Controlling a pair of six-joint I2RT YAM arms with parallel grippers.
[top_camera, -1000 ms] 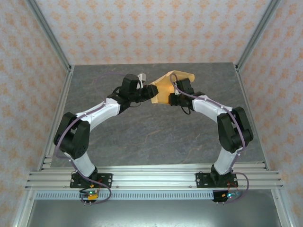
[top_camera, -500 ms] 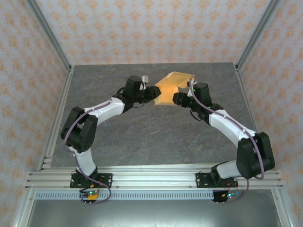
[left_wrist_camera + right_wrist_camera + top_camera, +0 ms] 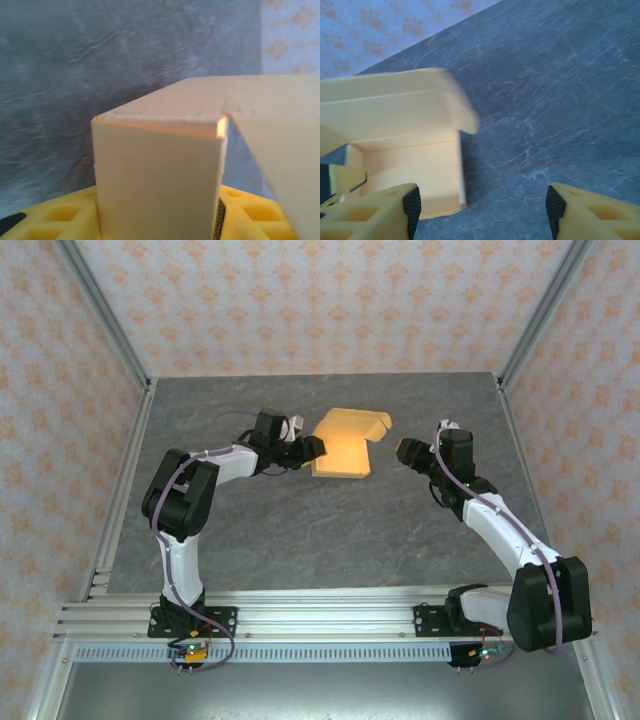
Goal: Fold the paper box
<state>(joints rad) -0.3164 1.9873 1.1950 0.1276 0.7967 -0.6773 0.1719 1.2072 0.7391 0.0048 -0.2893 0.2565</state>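
Observation:
The lid's loose end flap sticks out past the box's side, so next I take that flap [image 3: 463, 111] between my right gripper's fingers before the lid folds down.
The tan-orange paper box [image 3: 343, 450] rests on the grey table [image 3: 300, 540] at centre back, with a flap [image 3: 372, 423] sticking out at its far right. My left gripper [image 3: 311, 448] sits at the box's left edge. In the left wrist view a box wall [image 3: 160, 170] stands between the yellow fingers [image 3: 55, 217], which are spread apart; the left gripper [image 3: 157, 212] looks open around it. My right gripper [image 3: 404, 451] is open and hangs apart to the right of the box. The right wrist view has the box [image 3: 405, 165] left of the right gripper [image 3: 480, 205].
Aluminium frame posts [image 3: 110, 325] and patterned walls [image 3: 320, 300] close in the table on three sides. A metal rail [image 3: 320, 615] runs along the near edge, by the arm bases. Bare tabletop lies in front of the box and to its right.
The box has come down from mid-air and now lies on the table. My right gripper let go, opened part way and drew back right. The left gripper widened and moved well down and slightly left.

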